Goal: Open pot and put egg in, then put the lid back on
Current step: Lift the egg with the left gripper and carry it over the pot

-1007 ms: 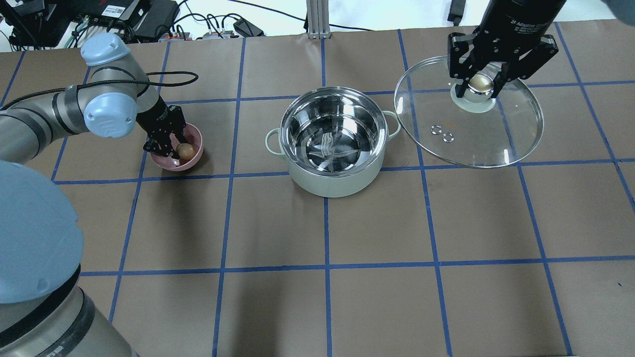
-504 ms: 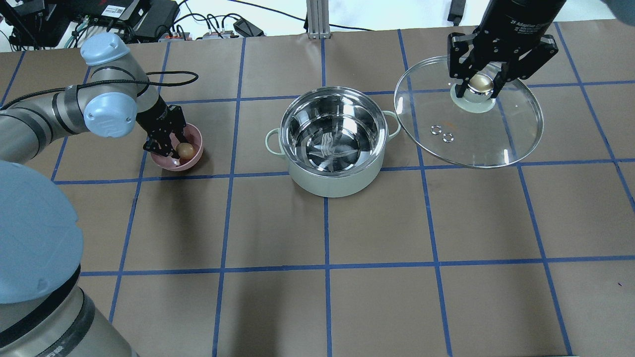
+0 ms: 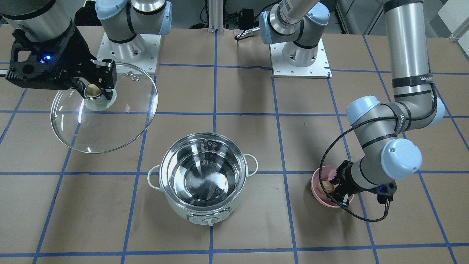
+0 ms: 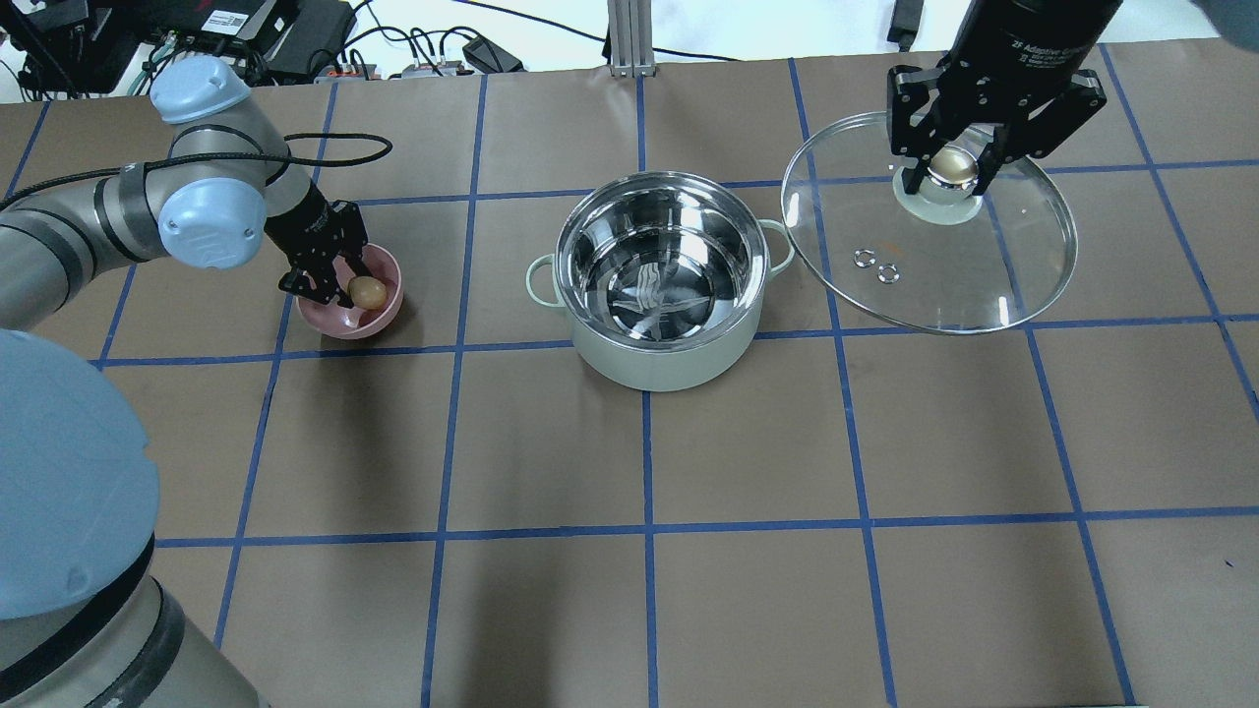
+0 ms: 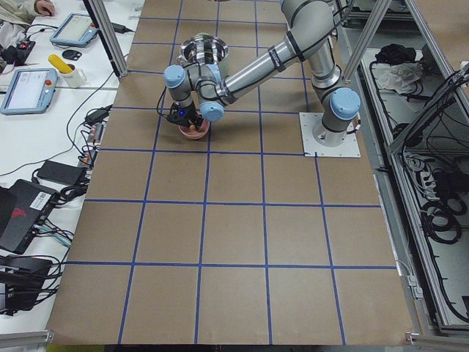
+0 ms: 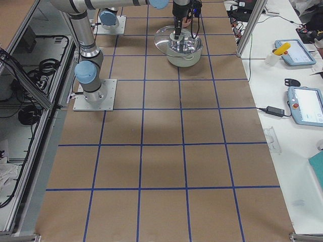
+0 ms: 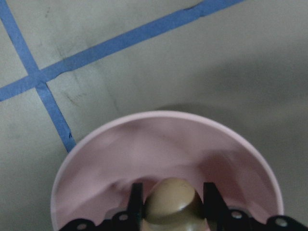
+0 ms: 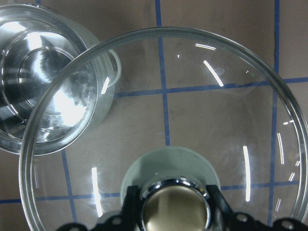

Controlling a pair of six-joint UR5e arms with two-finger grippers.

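Next, my left gripper releases the tan egg near the middle of the open pot's steel bottom (image 3: 206, 178).
The open pot (image 4: 661, 280) stands mid-table, its steel inside empty; it also shows in the front view (image 3: 205, 179). My left gripper (image 4: 352, 285) is shut on the tan egg (image 4: 367, 291), still inside the small pink bowl (image 4: 386, 313). The left wrist view shows the egg (image 7: 172, 205) between the fingers inside the bowl (image 7: 159, 144). My right gripper (image 4: 952, 169) is shut on the knob of the glass lid (image 4: 944, 265) and holds it in the air to the right of the pot. The right wrist view shows the lid (image 8: 202, 115) and knob (image 8: 175, 204).
Brown paper with blue tape lines covers the table (image 4: 649, 551). Cables and electronics (image 4: 295, 39) lie beyond the far edge. The arm bases (image 3: 300, 55) stand at the robot's side.
My left arm has lifted slightly, raising the egg a little within the pink bowl. The right gripper and the lid have stayed put.
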